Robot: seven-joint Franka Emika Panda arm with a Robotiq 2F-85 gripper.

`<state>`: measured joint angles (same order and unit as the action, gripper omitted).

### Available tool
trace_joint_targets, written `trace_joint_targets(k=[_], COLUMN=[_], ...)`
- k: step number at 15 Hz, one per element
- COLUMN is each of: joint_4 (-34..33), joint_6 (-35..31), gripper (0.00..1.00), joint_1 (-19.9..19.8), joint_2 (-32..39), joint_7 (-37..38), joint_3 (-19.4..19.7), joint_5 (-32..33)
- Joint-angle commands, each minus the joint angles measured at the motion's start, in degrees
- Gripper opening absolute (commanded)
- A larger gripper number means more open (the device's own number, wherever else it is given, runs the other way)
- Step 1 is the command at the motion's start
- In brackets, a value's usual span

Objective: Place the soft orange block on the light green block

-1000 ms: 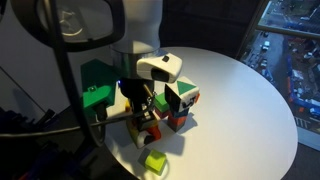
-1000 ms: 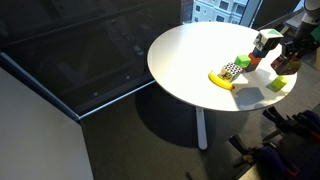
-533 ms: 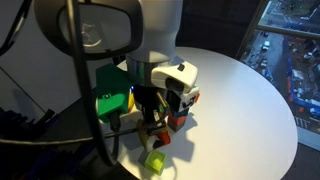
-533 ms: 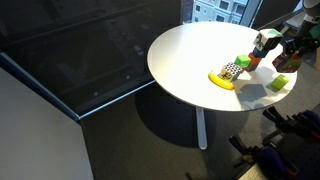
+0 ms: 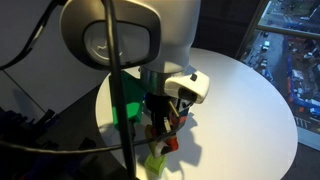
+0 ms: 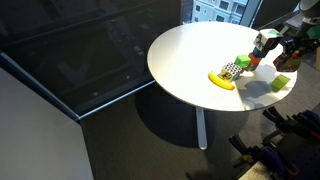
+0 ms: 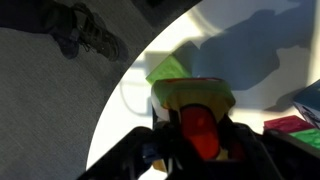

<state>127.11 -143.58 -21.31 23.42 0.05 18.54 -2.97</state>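
Next, I release the soft orange block on top of the light green block (image 5: 155, 159) (image 7: 172, 69), close to the edge of the white table.
In the wrist view the soft orange block (image 7: 199, 128), its red circle facing the camera, sits between my gripper's (image 7: 198, 140) dark fingers. The gripper is shut on it. The light green block (image 7: 167, 70) lies on the white table just beyond and below the held block. In an exterior view the gripper (image 5: 160, 128) hangs just above the light green block (image 5: 155, 163) near the table's front edge. In an exterior view the gripper (image 6: 285, 58) holds the block above and slightly right of the light green block (image 6: 280, 83).
A yellow banana-shaped piece (image 6: 221, 80), a green-and-white patterned block (image 6: 232, 71), a darker green block (image 6: 243, 62) and a small red-orange block (image 6: 254, 62) lie on the round white table (image 6: 190, 55). The arm's body (image 5: 120, 30) hides much of the table.
The gripper has carried the orange block away from the cluster of blocks, towards the table's front edge, and now stands over the light green block. The other blocks have not moved.
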Motion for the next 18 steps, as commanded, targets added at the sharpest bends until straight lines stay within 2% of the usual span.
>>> trace_joint_targets(k=[1, 4, 5, 15, 16, 18], joint_4=[-1.67, -0.52, -0.52, -0.51, -0.51, -0.14], joint_6=[-0.65, -0.50, -0.55, -0.55, -0.55, -1.03], gripper=[0.13, 0.13, 0.38, 0.38, 0.13, 0.13], joint_1=[-0.86, -0.46, -0.48, -0.47, -0.47, -0.40], joint_2=[1.60, 1.09, 1.19, 1.43, 1.43, 1.41], joint_7=[0.38, 0.12, 0.11, 0.11, 0.11, 0.11], joint_3=[-0.05, -0.02, -0.02, -0.07, -0.07, 0.02], joint_5=[-0.67, 0.14, 0.14, 0.14, 0.14, 0.33])
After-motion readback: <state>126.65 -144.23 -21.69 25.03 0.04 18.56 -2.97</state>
